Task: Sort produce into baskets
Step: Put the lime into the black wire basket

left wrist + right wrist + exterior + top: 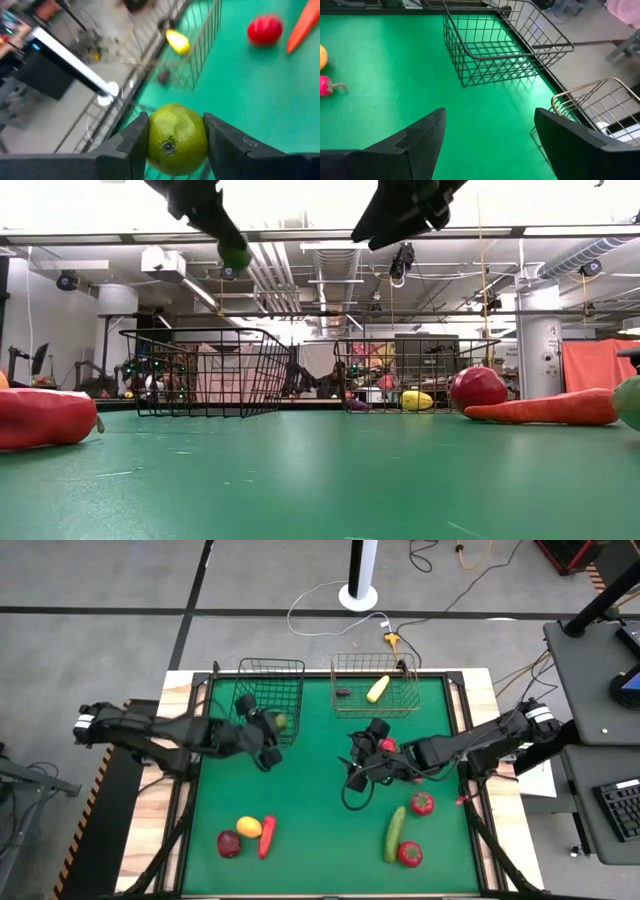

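Note:
My left gripper needs to release the round green fruit, now held high above the basket's near part, inside the black wire basket (268, 704), near the middle of the basket's bottom.
My left gripper (274, 730) is shut on a round green fruit (176, 139). It holds the fruit high above the near part of the black wire basket (270, 690), as the low view (236, 255) shows. My right gripper (490, 135) is open and empty, raised over the middle of the green mat (362, 758), near the silvery basket (375, 685). That basket holds a yellow piece (378, 689) and a small dark purple one (343, 693). Other produce lies on the mat near the front edge. My left gripper pinches the green fruit between its two fingers (134, 145), one on each opposite side of its round body (152, 142). The fruit's stem end faces the wrist camera. The fruit is lifted clear, well above the basket's rim.
At the front left lie a dark red fruit (229, 844), a yellow-orange one (249, 827) and a long red one (267, 836). At the front right lie a cucumber (395, 833) and two round red fruits, with a carrot (545, 408) behind them, partly hidden under my right arm.

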